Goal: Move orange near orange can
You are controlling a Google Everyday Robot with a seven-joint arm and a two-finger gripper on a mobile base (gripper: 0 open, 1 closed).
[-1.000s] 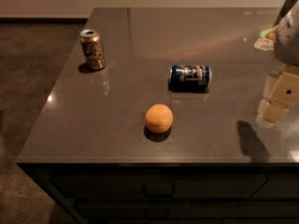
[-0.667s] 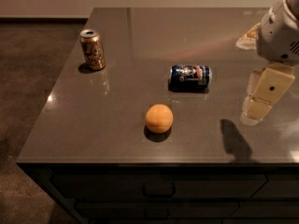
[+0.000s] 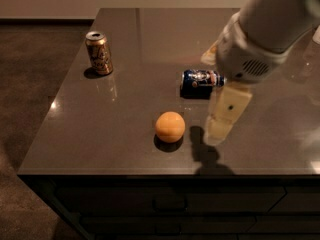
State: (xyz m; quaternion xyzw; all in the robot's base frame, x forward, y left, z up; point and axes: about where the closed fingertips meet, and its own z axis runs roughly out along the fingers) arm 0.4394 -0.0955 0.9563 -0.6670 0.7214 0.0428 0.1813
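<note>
The orange must go near the orange can, so next my gripper should close around the orange's middle (image 3: 172,127).
The orange (image 3: 170,126) lies on the dark grey table (image 3: 125,119) near its front edge. The orange can (image 3: 99,52) stands upright at the far left of the table, well apart from the orange. My gripper (image 3: 220,131) hangs from the white arm just right of the orange, a little above the table, with its pale finger (image 3: 227,114) pointing down. It holds nothing that I can see.
A dark blue can (image 3: 201,80) with a white label lies on its side behind the orange, partly covered by my arm. The table's left and front edges drop to a dark carpeted floor (image 3: 30,84).
My arm and gripper have swept left from the table's right side and now hang close beside the orange. The orange and both cans have not moved.
</note>
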